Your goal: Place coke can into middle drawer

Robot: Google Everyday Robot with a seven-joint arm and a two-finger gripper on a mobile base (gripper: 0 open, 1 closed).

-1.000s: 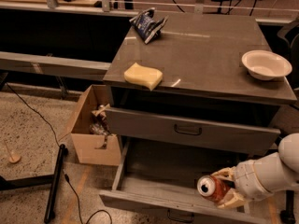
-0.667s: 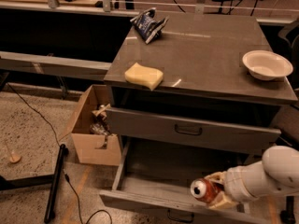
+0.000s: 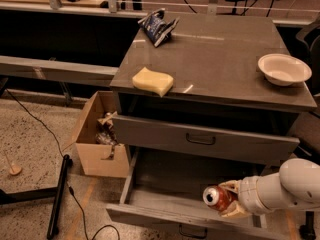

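Observation:
Next, my gripper releases the coke can on the middle drawer's bottom, straight (image 3: 199, 193) behind its front handle.
The coke can (image 3: 214, 196) is red with a silver top and lies on its side, top facing left. My gripper (image 3: 227, 200) is shut on it, with pale fingers (image 3: 231, 186) above and below the can. It holds the can just above the inside of the middle drawer (image 3: 160, 181). That drawer is pulled wide open, and the can sits over its front right part. My white arm (image 3: 285, 186) comes in from the right. The partly open top drawer (image 3: 200, 139), with a dark loop handle, sits above.
On the cabinet top (image 3: 220, 59) are a yellow sponge (image 3: 152, 81), a dark snack bag (image 3: 157, 25) and a white bowl (image 3: 284, 69). An open cardboard box (image 3: 97, 139) stands on the floor left of the cabinet. A black pole and cable (image 3: 57, 199) lie further left.
My gripper has carried the can leftward over the open drawer, and the arm has reached further in from the right. Nothing else has moved.

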